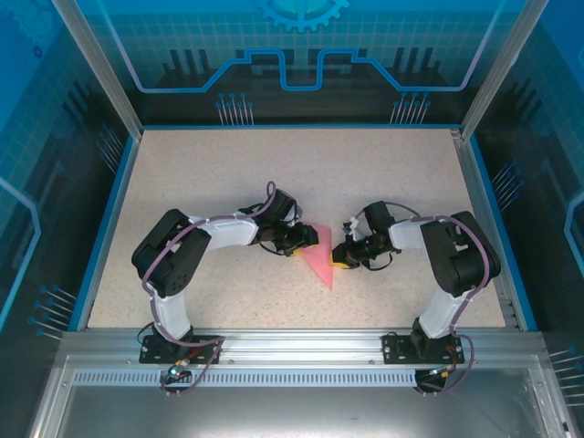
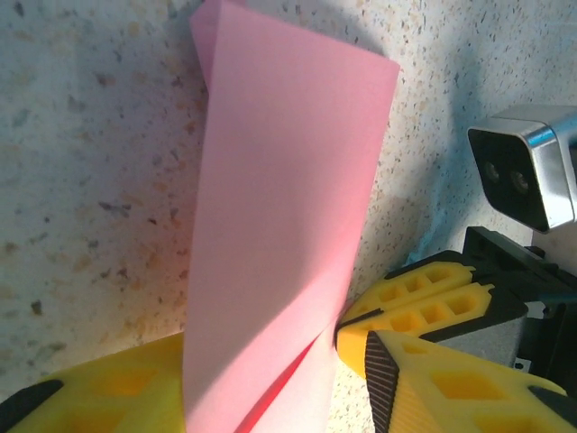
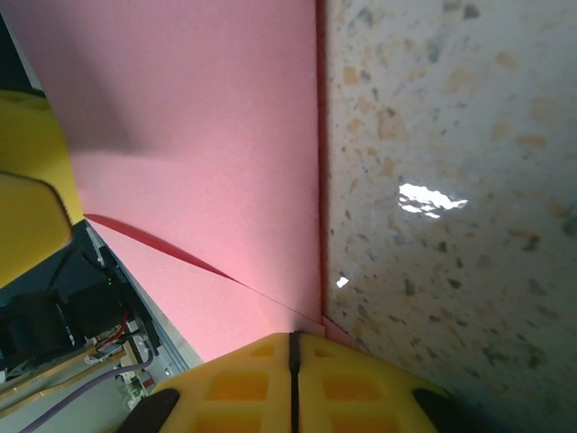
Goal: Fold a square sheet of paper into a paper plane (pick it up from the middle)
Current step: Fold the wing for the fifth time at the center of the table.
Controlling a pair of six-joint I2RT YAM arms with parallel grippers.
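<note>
There is a gap under the flap while my right gripper is at the side edge of the flap, so I should pinch the layers at the paper's pointed near end point(image 1: 329, 286) with my right gripper.
The square sheet of paper point(image 1: 321, 263) lies mid-table as a pink folded triangle pointing toward the near edge. My left gripper point(image 1: 304, 239) is at its left side and my right gripper point(image 1: 340, 259) at its right edge. In the left wrist view a raised pink flap point(image 2: 279, 198) runs between the spread fingers of the left gripper point(image 2: 270, 361), which is open around it. The right gripper's fingers point(image 2: 424, 302) touch the flap's right edge. In the right wrist view the right gripper point(image 3: 293, 336) is shut, tips at the creased edge of the paper point(image 3: 198, 135); a pinch cannot be made out.
The speckled table point(image 1: 274, 173) has a blue raised rim point(image 1: 109, 219) on the left, back and right. An aluminium rail point(image 1: 292, 342) carrying both arm bases runs along the near edge. The right wrist's camera point(image 2: 527, 176) sits close beside the left gripper.
</note>
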